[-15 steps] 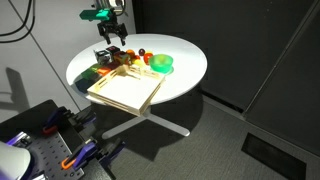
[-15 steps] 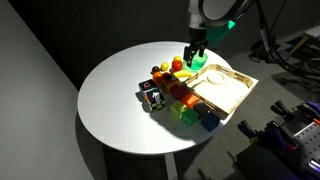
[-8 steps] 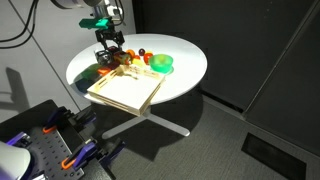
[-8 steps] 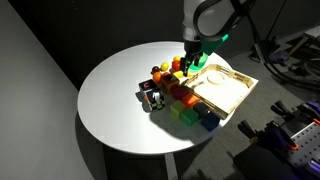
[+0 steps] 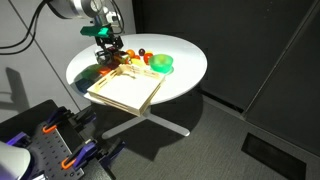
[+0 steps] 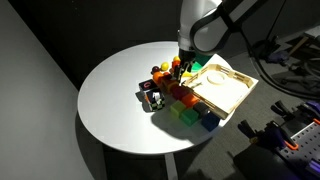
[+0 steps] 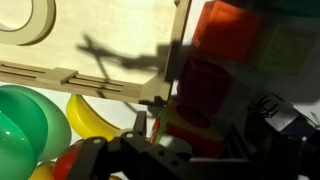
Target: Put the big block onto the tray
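My gripper is to close next on the sides of the big block [image 5: 120, 60] [image 7: 189, 125], the yellow and orange-red cube that is beside the banana toy and the tray's corner.
The big block [image 7: 190, 122], a small cube with yellow and orange-red faces, sits in the cluster of toys beside the tray. It lies between my fingers in the wrist view. My gripper [image 7: 195, 138] is open, with a gap between the left finger and the cube. In both exterior views the gripper [image 5: 108, 52] [image 6: 177, 68] is low over the cluster at the tray's edge and hides the cube. The tray [image 5: 125, 92] [image 6: 228, 90] [image 7: 100, 40] is light tan wood, and no blocks lie on it.
A dark grey cube [image 6: 152, 98] and red, green and blue blocks [image 6: 190, 112] line the tray's near side. A green round dish [image 5: 160, 64] stands behind the tray. A yellow banana toy [image 7: 90, 115] lies by the jaws. The round white table [image 6: 110, 90] has bare room away from the tray.
The gripper has come down from above the table and shifted sideways into the cluster of blocks next to the tray. The blocks and the tray have not moved.
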You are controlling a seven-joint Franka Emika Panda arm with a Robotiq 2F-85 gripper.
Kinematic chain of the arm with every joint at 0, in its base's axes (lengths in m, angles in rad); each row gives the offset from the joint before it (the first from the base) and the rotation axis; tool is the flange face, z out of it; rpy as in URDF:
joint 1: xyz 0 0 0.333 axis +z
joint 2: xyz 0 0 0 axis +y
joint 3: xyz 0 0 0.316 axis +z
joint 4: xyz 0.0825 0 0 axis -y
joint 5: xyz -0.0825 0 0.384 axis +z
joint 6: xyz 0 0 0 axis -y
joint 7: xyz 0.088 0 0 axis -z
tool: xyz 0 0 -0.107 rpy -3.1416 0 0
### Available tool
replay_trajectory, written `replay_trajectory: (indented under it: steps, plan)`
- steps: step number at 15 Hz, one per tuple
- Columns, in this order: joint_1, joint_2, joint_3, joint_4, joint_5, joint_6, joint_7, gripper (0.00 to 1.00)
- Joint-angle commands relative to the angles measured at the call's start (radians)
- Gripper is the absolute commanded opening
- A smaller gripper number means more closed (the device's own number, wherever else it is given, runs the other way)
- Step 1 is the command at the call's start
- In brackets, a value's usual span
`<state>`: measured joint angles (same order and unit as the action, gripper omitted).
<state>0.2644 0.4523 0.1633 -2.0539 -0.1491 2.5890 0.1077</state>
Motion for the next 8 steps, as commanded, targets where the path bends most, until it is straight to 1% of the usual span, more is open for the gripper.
replay_trajectory:
  steps: [1, 8]
  plan:
    - [0.019, 0.037, -0.020, 0.025, -0.014, 0.043, -0.006, 1.00]
    - [0.075, 0.072, -0.065, 0.046, -0.020, 0.063, 0.058, 1.00]
